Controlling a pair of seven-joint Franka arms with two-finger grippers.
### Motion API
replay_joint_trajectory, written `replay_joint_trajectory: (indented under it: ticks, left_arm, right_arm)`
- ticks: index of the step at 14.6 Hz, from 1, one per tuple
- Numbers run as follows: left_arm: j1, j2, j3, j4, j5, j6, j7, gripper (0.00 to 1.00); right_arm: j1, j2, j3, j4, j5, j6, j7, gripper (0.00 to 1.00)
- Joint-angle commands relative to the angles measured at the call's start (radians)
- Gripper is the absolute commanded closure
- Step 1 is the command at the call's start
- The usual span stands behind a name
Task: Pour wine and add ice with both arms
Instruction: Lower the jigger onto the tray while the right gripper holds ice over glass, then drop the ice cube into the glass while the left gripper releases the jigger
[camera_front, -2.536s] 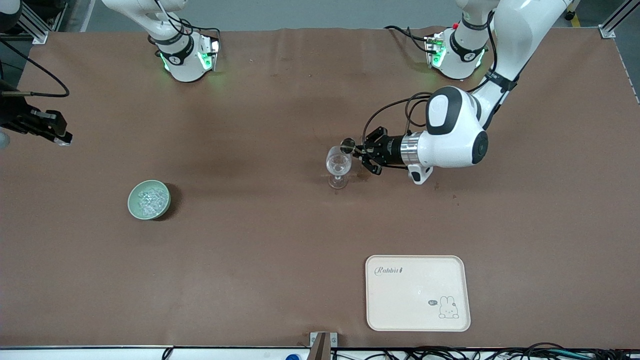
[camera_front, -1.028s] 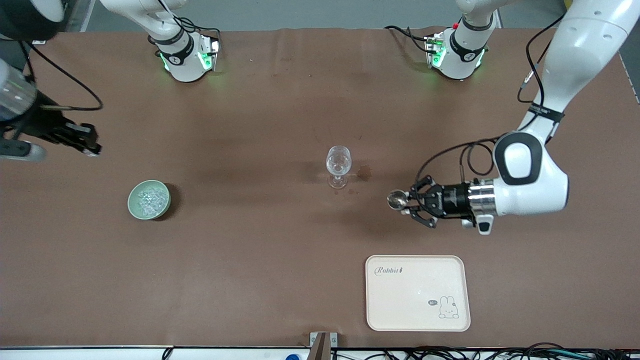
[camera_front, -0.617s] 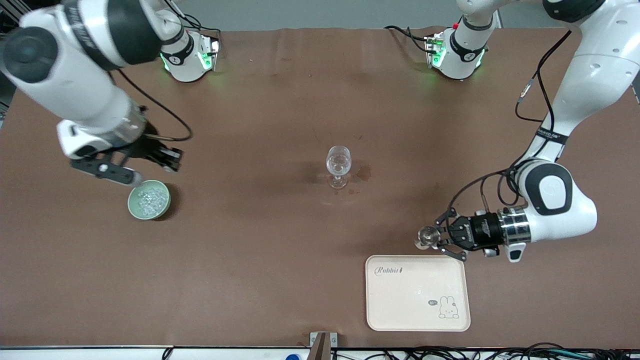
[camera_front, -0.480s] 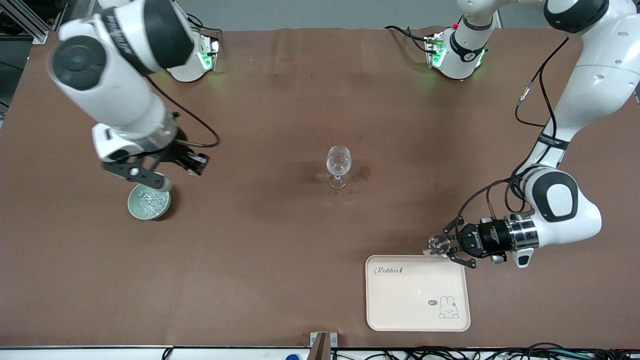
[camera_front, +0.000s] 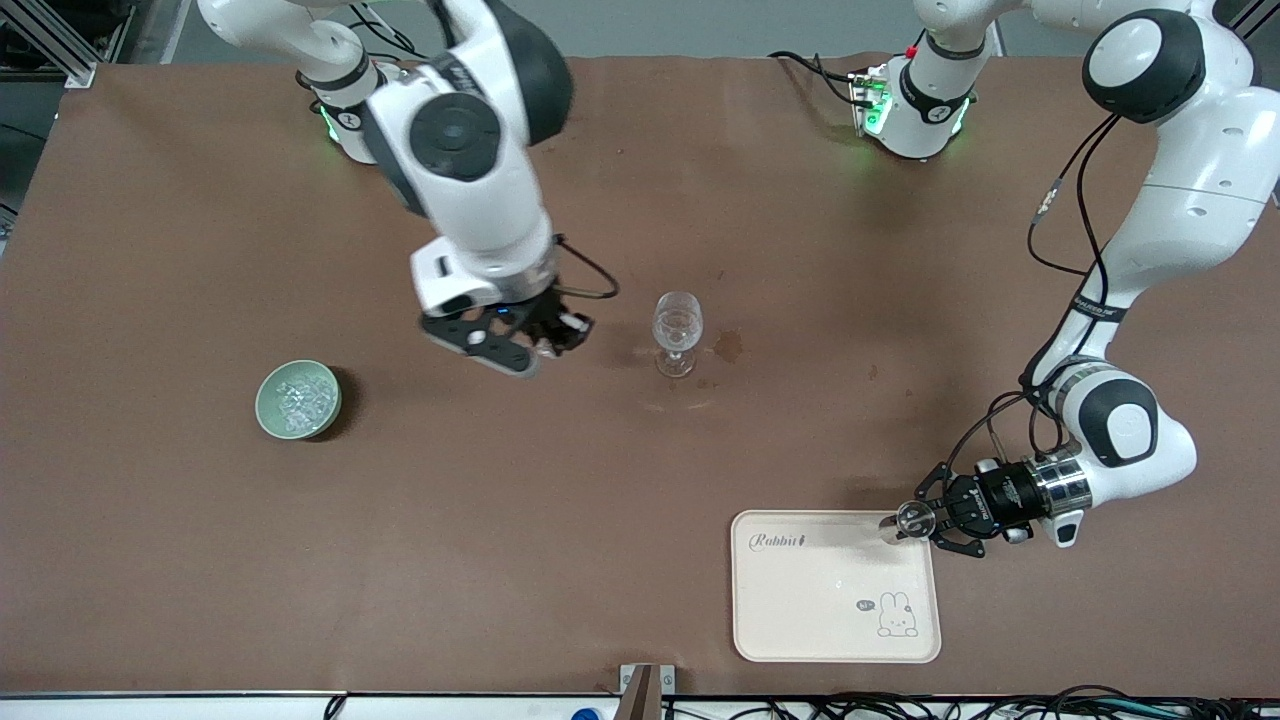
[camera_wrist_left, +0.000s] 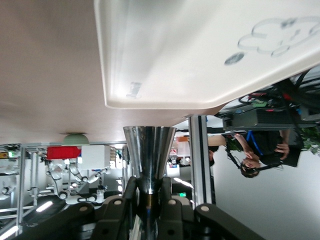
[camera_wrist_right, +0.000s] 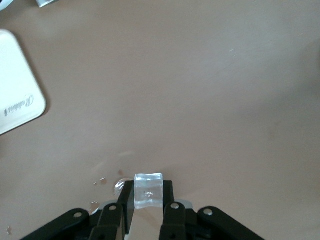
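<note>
My left gripper is going to set the metal cup down on the cream tray (camera_front: 885, 552) (camera_wrist_left: 161, 43), between the rabbit drawing and the tray's edge nearest my base.
A clear wine glass (camera_front: 677, 328) stands upright mid-table. A green bowl (camera_front: 262, 405) holds the heap of ice (camera_front: 298, 398), toward the right arm's end. My right gripper (camera_front: 553, 343) hangs over the table beside the glass, between it and the bowl. It is shut on one clear ice cube (camera_wrist_right: 148, 189), which shows between its fingers (camera_wrist_right: 168, 197). My left gripper (camera_front: 932, 520) is shut on a small metal cup (camera_front: 912, 518) and holds it upright over the cream tray's (camera_front: 835, 640) corner. The cup (camera_wrist_left: 149, 150) also shows in the left wrist view.
The cream tray (camera_wrist_left: 200, 60) with a rabbit drawing lies near the front edge, toward the left arm's end. Dark wet stains (camera_front: 728, 346) mark the cloth beside the glass. Small drops (camera_wrist_right: 102, 181) lie on the table under my right gripper.
My right arm swung in over the bowl, then across to beside the wine glass. My left arm carried the metal cup from the glass's rim to the tray's corner.
</note>
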Motion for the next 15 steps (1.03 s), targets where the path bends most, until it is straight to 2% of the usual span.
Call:
replay_joint_trajectory:
  ticks: [1,8,13,15]
  left_arm:
    - [-0.021,0.040,0.029,0.047,-0.083,-0.006,0.022,0.99]
    - [-0.052,0.128,0.061,0.147,-0.105,0.027,0.020,0.99]
    - [-0.078,0.137,0.061,0.149,-0.136,0.079,0.023,0.96]
    - [-0.080,0.152,0.061,0.149,-0.137,0.083,0.031,0.92]
  right_arm:
    - [0.061,0.059,-0.010,0.050,0.001,0.015,0.071,0.99]
    - [0.190,0.106,-0.012,0.052,-0.001,0.017,0.182,0.99]
    - [0.204,0.137,-0.012,0.052,-0.001,0.078,0.205,0.99]
    - [0.202,0.145,-0.012,0.052,-0.002,0.098,0.202,0.99]
